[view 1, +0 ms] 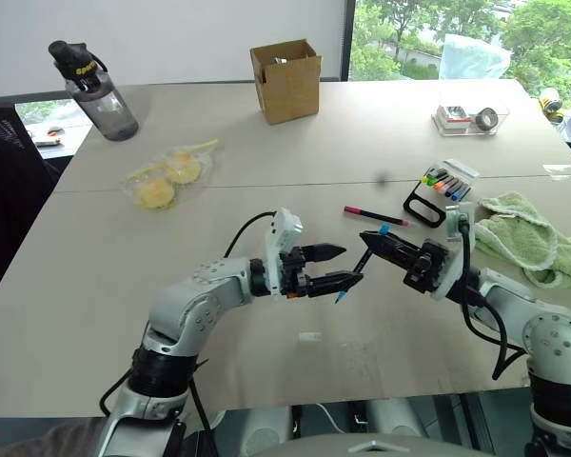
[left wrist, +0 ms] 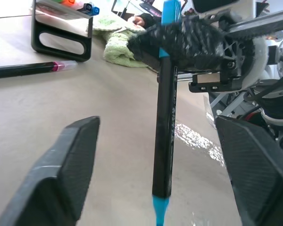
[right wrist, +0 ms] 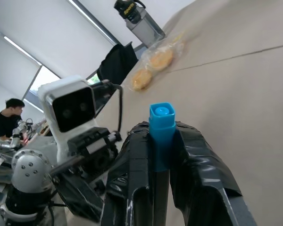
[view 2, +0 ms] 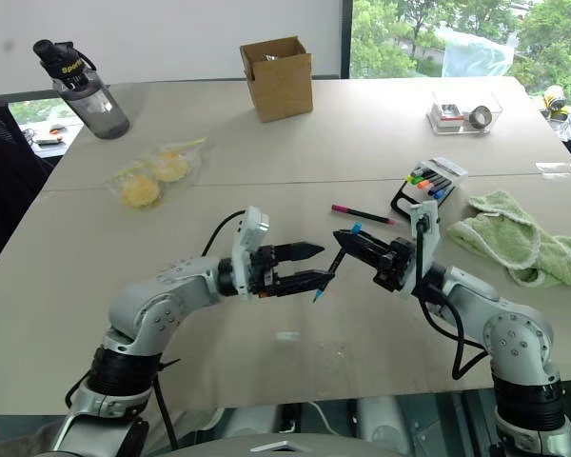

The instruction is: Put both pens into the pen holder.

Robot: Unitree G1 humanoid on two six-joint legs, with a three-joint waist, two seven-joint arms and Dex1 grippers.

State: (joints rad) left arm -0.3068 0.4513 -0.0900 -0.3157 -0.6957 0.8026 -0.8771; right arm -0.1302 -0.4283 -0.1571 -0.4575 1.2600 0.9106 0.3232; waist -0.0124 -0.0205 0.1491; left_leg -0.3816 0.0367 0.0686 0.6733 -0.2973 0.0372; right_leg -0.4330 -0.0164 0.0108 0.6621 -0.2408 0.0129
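Note:
The small clear pen cap lies near the table's front edge, and next my left gripper needs to close on the middle of the small clear pen cap (view 1: 309,336).
My right gripper (view 1: 369,238) is shut on the upper end of the light-blue-capped pen (view 1: 361,262), which slants down above the table's middle. In the right wrist view the blue cap (right wrist: 161,132) sticks out between the closed fingers (right wrist: 198,174). My left gripper (view 1: 350,265) is open, and the pen's black barrel (left wrist: 165,117) stands in the gap, touching neither finger (left wrist: 66,165). The pink-ended pen (view 1: 374,215) lies flat on the table, just left of the pen holder (view 1: 426,206), a black rack with coloured markers.
A green towel (view 1: 533,238) lies right of the holder. Farther back are a clear tray (view 1: 468,116), a brown cardboard box (view 1: 286,80), a water bottle (view 1: 95,90) and a bag of yellow food (view 1: 167,176). A small clear pen cap (view 1: 310,336) lies near the front edge.

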